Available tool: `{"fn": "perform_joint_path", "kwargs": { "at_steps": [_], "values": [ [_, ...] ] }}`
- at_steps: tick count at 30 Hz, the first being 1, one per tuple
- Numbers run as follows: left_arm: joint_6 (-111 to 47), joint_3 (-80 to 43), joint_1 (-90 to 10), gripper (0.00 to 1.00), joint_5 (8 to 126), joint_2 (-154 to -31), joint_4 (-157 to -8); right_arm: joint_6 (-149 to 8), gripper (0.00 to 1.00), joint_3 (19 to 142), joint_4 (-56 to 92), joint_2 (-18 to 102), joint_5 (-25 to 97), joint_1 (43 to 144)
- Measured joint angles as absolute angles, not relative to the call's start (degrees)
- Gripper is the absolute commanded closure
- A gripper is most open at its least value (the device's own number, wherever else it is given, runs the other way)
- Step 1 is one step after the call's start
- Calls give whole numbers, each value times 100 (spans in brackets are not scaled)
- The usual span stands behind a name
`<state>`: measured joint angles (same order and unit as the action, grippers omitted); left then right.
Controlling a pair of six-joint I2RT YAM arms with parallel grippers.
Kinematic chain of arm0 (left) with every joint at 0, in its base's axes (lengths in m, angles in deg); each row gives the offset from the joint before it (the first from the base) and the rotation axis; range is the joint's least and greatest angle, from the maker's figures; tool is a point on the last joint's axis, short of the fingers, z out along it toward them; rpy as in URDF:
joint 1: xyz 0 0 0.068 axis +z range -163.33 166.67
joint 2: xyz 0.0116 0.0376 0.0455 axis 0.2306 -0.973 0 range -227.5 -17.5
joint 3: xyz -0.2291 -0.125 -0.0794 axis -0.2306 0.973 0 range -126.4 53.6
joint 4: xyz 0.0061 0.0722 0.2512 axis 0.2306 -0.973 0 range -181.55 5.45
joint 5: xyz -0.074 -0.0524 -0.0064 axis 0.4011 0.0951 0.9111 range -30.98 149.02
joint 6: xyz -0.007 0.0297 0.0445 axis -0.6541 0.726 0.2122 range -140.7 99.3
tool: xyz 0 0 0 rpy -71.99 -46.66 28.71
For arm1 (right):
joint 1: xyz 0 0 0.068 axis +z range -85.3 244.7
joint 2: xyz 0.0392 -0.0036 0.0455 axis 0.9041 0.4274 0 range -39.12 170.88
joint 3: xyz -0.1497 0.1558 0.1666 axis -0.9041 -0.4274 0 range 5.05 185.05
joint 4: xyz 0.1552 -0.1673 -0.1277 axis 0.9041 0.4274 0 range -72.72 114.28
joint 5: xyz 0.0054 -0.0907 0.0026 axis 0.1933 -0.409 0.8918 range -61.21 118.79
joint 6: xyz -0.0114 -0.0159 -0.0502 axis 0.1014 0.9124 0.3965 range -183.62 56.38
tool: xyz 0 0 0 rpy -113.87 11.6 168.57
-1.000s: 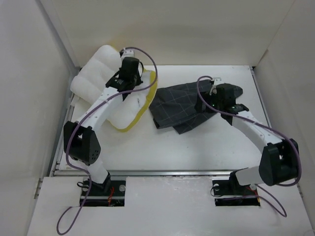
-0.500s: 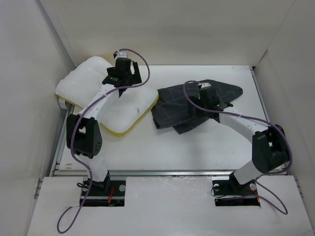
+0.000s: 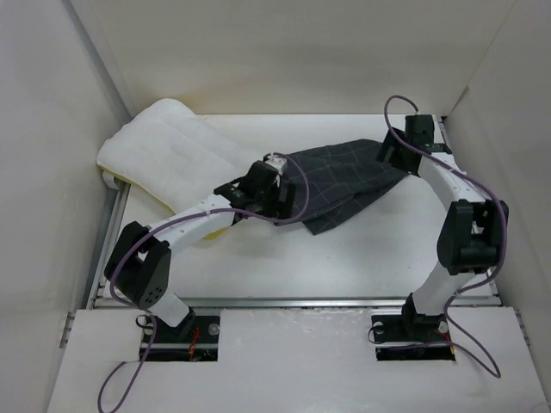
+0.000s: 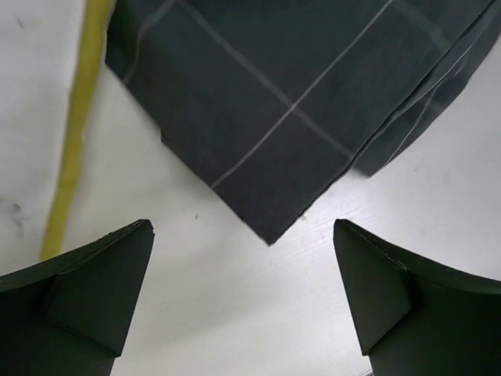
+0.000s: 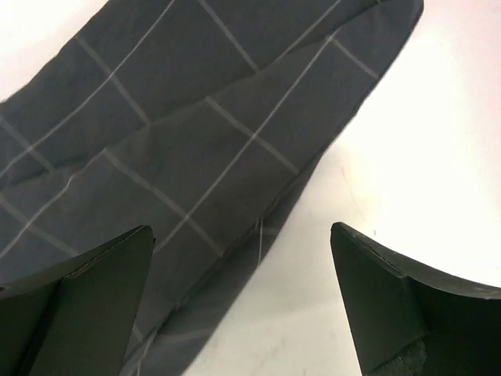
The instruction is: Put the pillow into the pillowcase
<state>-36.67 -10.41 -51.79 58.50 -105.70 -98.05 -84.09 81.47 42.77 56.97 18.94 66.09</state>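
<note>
Next, my left gripper grips the dark checked pillowcase at the near corner [image 3: 278, 223] [image 4: 266, 225] closest to the white pillow.
The white pillow [image 3: 164, 151] lies flat at the back left of the table, and its yellow edge band [image 4: 78, 117] shows in the left wrist view. Right of it, the dark checked pillowcase [image 3: 336, 181] lies crumpled mid-table. My left gripper [image 3: 284, 202] hovers open over the pillowcase's near-left corner [image 4: 270, 231], with bare table between its fingers [image 4: 102, 290]. My right gripper [image 3: 392, 155] is open above the pillowcase's far right end [image 5: 196, 133], with the cloth's edge running between its fingers [image 5: 407, 290]. Neither gripper holds anything.
White walls close in the table on the left [image 3: 52, 129], back [image 3: 301, 52] and right [image 3: 508, 112]. A metal rail [image 3: 293, 301] runs along the near edge. Purple cables loop off both arms.
My left gripper opened and let go of the pillow, which dropped flat at the back left. It then swung right to the pillowcase. My right arm moved back to the pillowcase's far right end.
</note>
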Motion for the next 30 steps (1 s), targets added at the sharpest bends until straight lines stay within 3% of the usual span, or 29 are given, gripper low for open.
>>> {"fn": "perform_joint_path", "kwargs": {
  "at_steps": [9,10,11,12,13,15,20,23,26,28,30],
  "values": [
    [-3794,-824,-5376,0,5920,-11206,-9687,-8304,0,9312,4636,7328,2174,5870],
    [-3796,-872,-5385,5,5923,-11364,-9652,-8287,0,9468,4692,7483,2163,5828],
    [-3802,-927,-5389,10,5929,-11495,-9630,-8276,0,9645,4756,7638,2168,5787],
    [-3802,-997,-5391,36,5929,-11639,-9604,-8265,0,9798,4793,7780,2181,5759],
    [-3820,-1076,-5400,52,5947,-11781,-9580,-8256,0,9948,4813,7920,2181,5732],
    [-3809,-1235,-5411,97,5984,-12022,-9525,-8241,0,10176,4828,8145,2196,5689],
    [-3739,-1366,-5411,100,5995,-12151,-9344,-8241,5,10425,4911,8508,2292,5634],
    [-3697,-1375,-5411,100,5905,-12030,-9247,-8226,17,10541,4968,8707,2404,5625],
    [-3590,-1545,-5411,100,5796,-11816,-9243,-8162,73,10633,4994,8847,2502,5625],
    [-3483,-1832,-5406,100,5724,-11755,-9243,-8177,100,10761,5012,8904,2613,5625],
    [-3330,-2396,-5358,100,5676,-11794,-9265,-8197,100,11118,5178,9000,2742,5625]
  ]
}}
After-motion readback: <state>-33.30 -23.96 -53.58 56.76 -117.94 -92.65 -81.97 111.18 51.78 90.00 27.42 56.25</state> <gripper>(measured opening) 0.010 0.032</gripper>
